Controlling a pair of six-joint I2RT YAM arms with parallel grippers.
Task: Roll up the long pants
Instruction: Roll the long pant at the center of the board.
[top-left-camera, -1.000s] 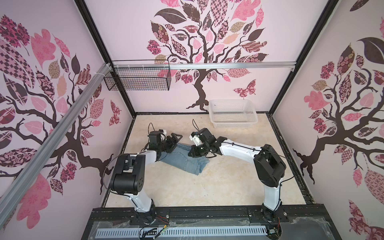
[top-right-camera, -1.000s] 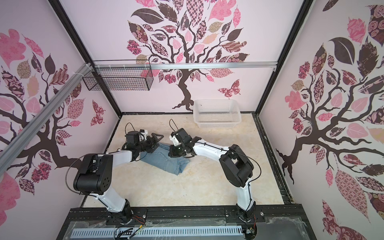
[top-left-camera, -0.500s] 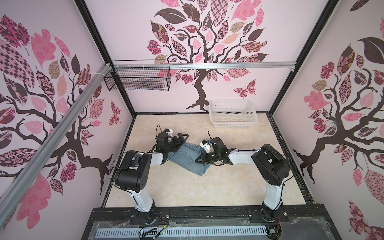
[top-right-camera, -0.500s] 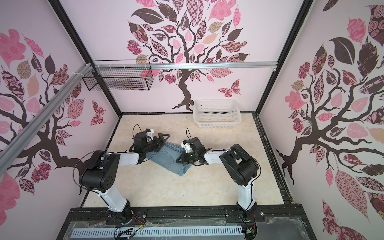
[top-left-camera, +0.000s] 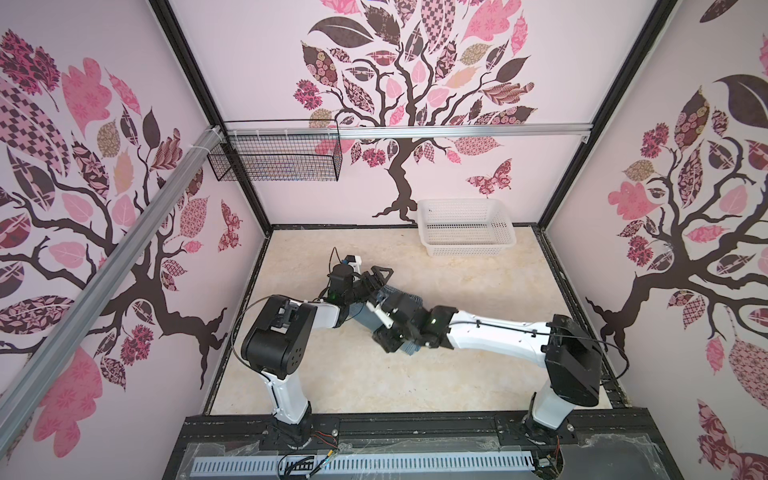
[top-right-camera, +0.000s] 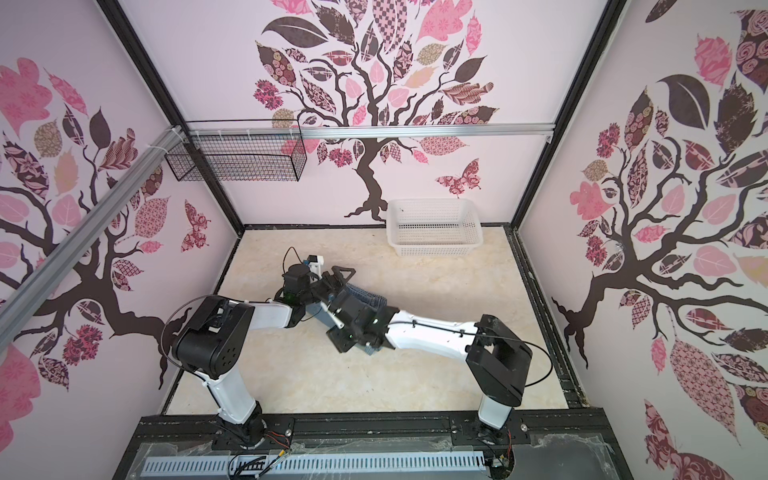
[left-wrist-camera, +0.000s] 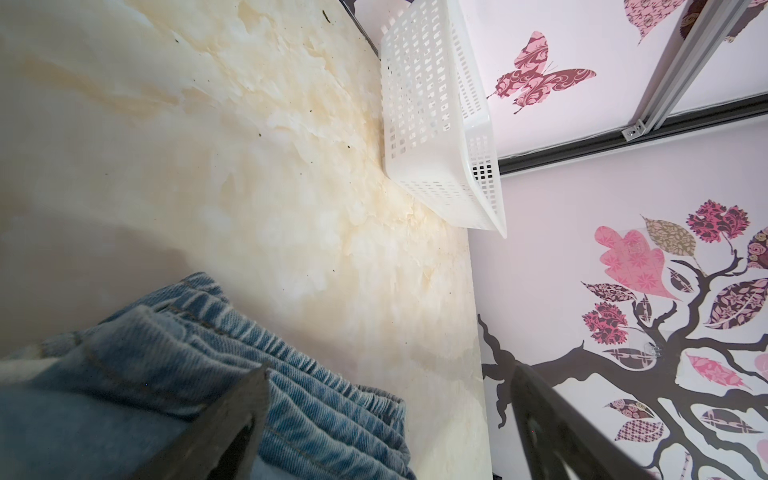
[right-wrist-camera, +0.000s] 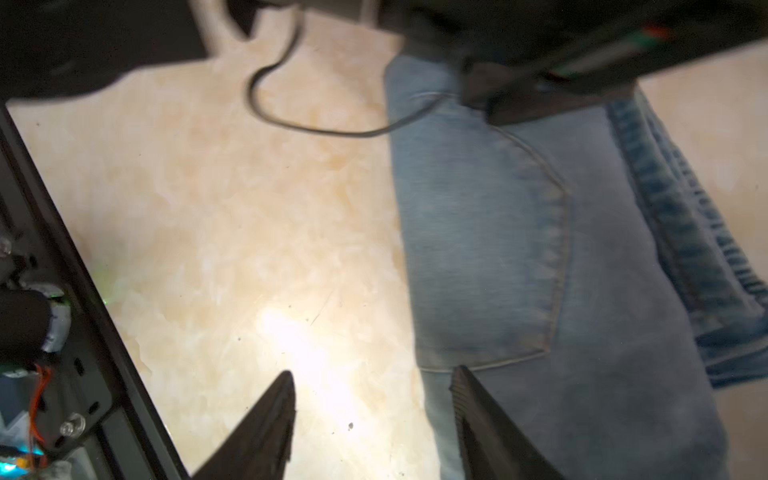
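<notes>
The long pants' near edge is under my right gripper, so I need to move it farther over the denim and pinch the back pocket's bottom corner (right-wrist-camera: 548, 350).
The long pants (top-left-camera: 401, 297) (top-right-camera: 370, 297) are light blue denim, bunched on the table between my two arms and mostly hidden under them in both top views. Their gathered waistband (left-wrist-camera: 316, 399) and a back pocket (right-wrist-camera: 482, 249) show in the wrist views. My left gripper (left-wrist-camera: 390, 370) (top-left-camera: 376, 279) is open wide at the waistband end, one finger (left-wrist-camera: 237, 419) over the denim, nothing held. My right gripper (right-wrist-camera: 372, 386) (top-left-camera: 380, 328) is open, one fingertip over bare table, the other (right-wrist-camera: 469, 399) above the denim edge below the pocket.
A white plastic basket (top-left-camera: 465, 226) (top-right-camera: 434, 226) (left-wrist-camera: 436, 116) stands at the back of the table against the wall. A black wire basket (top-left-camera: 274, 162) hangs on the left back rail. The left arm's cable (right-wrist-camera: 291, 120) loops over the table beside the pants.
My right gripper was shut and now stands open. Its arm has shifted over the pants toward the front edge of the table. The left gripper has stayed open at the waistband.
</notes>
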